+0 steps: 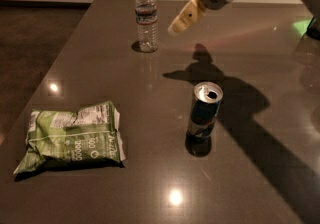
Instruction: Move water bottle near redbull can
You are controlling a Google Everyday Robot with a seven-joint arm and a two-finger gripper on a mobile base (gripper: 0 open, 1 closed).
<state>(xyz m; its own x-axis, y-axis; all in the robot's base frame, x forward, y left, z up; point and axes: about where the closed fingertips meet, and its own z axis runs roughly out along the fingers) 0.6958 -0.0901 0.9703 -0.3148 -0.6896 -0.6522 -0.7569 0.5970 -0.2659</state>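
Observation:
The water bottle's label band (146,12), below its white cap, is the next place my gripper will go to and close on.
The water bottle (146,17) is clear and ribbed with a white cap and a label band. It stands upright at the far middle of the dark table (100,68). The redbull can (204,112), dark blue and silver with an open top, stands upright nearer the front, right of centre. My gripper (184,19) hangs in the air to the right of the bottle, at about the height of its label, a short gap away. It holds nothing. The arm reaches in from the top right.
A green and white snack bag (72,138) lies flat at the front left. The table's left edge runs diagonally beside a dark floor (30,43). The arm's shadow falls across the table's right half.

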